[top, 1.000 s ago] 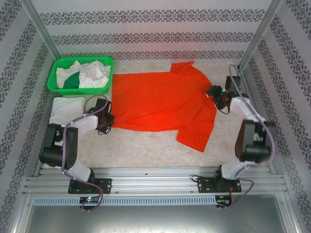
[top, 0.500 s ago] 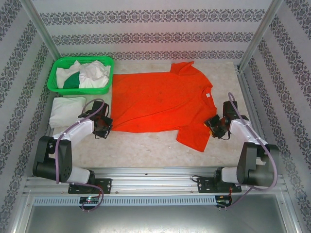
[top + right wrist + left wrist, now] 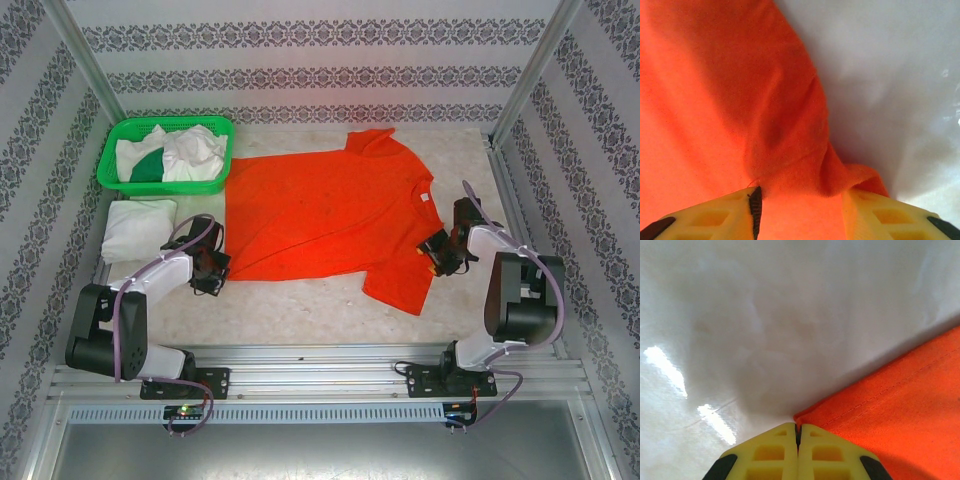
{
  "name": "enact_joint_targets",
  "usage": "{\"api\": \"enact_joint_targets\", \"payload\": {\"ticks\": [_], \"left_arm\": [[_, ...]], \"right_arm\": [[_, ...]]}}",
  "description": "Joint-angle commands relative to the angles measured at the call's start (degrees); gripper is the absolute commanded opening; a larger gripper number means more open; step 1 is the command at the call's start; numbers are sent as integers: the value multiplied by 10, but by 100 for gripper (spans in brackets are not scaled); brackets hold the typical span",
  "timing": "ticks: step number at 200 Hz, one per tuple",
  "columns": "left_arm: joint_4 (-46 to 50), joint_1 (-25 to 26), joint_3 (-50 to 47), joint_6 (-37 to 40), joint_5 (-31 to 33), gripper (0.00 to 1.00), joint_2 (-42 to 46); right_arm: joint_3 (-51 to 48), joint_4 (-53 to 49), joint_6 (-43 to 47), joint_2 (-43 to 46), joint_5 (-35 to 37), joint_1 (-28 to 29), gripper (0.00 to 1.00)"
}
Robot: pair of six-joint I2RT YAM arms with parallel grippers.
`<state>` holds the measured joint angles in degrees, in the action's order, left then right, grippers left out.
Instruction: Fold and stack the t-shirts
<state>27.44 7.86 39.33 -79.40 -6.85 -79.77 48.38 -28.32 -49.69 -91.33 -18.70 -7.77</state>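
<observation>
The shoulder cloth bunches between the right gripper's open fingers, so the robot should shift them and pinch the t-shirt's shoulder edge closer to the near sleeve [image 3: 424,277] before it folds the t-shirt over.
A bright orange-red t-shirt [image 3: 320,210] lies spread flat across the middle of the table, with its white neck label [image 3: 427,197] on the right. My left gripper [image 3: 213,268] is at its near-left hem corner. In the left wrist view that gripper [image 3: 797,427] is shut, with the corner of the orange t-shirt [image 3: 890,410] pinched between the tips. My right gripper [image 3: 434,251] sits on the shirt's right side by the near sleeve. In the right wrist view it [image 3: 801,197] is open, with a bunched fold of the orange cloth [image 3: 715,100] between the fingers.
A green mesh basket [image 3: 110,162] at the back left holds white shirts [image 3: 195,150] and a dark green one [image 3: 150,168]. A folded white shirt [image 3: 135,225] lies in front of it, beside my left arm. Patterned walls and metal posts close in the table [image 3: 300,305].
My right gripper came from beside the collar toward the near sleeve and is open at the cloth. The left gripper drew slightly nearer, still holding the hem corner.
</observation>
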Motion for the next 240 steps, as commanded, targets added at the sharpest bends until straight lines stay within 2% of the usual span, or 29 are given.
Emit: {"api": "enact_joint_targets", "payload": {"ticks": [1, 24, 58, 71, 85, 91, 109, 114, 162, 190, 240], "left_arm": [[8, 3, -5, -26, 21, 0, 11], [3, 3, -3, -27, 20, 0, 8], [2, 3, -1, -27, 23, 0, 10], [2, 3, -1, -27, 23, 0, 10], [2, 3, 0, -26, 22, 0, 11], [2, 3, 1, -26, 22, 0, 10], [1, 3, 3, -25, 22, 0, 11], [0, 3, 3, -24, 22, 0, 11], [-6, 2, 1, -26, 22, 0, 11], [-10, 3, 2, -23, 19, 0, 5], [-12, 2, 0, -22, 17, 0, 5]], "right_arm": [[13, -18, 15, -22, 17, -6, 44], [1, -20, 18, -19, 22, -5, 34], [-11, -20, 19, -4, 21, -7, 7], [-11, -23, 20, 0, 18, -8, 1], [-12, -22, 20, 11, 13, -9, 1], [-12, -23, 21, 16, 11, -8, 5], [-10, -38, 25, 42, 14, -7, 33], [-11, -42, 23, 52, 15, -7, 36], [-53, -74, 18, 116, 24, 5, 36], [-48, -72, 22, 88, 22, 9, 40], [-22, -81, 33, 32, 36, 29, 41]]}}
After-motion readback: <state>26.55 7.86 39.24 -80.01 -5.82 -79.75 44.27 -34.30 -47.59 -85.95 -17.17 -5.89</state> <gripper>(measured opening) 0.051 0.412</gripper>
